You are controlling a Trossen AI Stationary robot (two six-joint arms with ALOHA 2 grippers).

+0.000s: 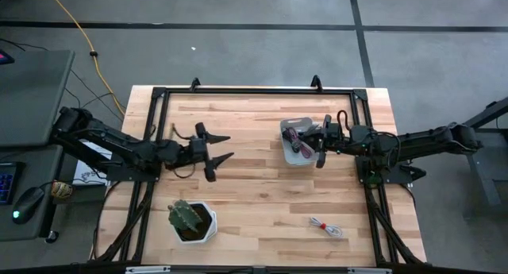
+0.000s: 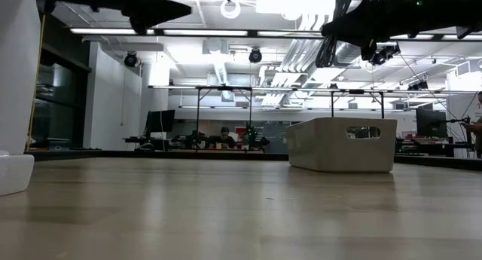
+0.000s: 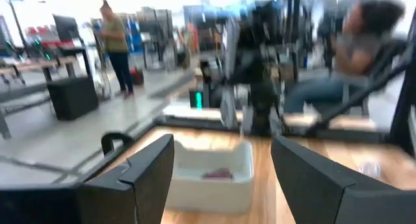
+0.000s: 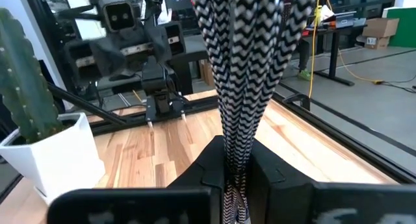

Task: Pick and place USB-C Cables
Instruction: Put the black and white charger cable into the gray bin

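Note:
The robot's right gripper needs to release the braided cable beside the dark red cable bundle in the pale tray (image 1: 297,144).
My right gripper (image 1: 320,143) hovers over the pale tray (image 1: 304,156) near the table's right side. It is shut on a bundled cable with a black-and-white zigzag braid (image 4: 244,68). A dark red cable bundle (image 1: 292,136) lies inside the tray and also shows as the dark red cable (image 3: 218,174). A whitish cable with red (image 1: 325,226) lies on the table near the front right. My left gripper (image 1: 226,147) is open and in the air at the table's left-middle, pointing at the tray (image 3: 208,175). No black cable shows clearly. My right gripper pinches the braided cable bundle between its two fingers (image 4: 208,172), at a narrow part of the bundle (image 4: 235,149). The rest of the bundle spreads wider beyond the fingertips. It is lifted clear of the table, above the tray.
A cactus in a white pot (image 1: 190,220) stands near the front left and shows as the cactus (image 4: 26,87) in the right wrist view. A black frame rail (image 1: 254,91) runs along the table's edges. Bare wood lies between the two grippers. People are in the room beyond.

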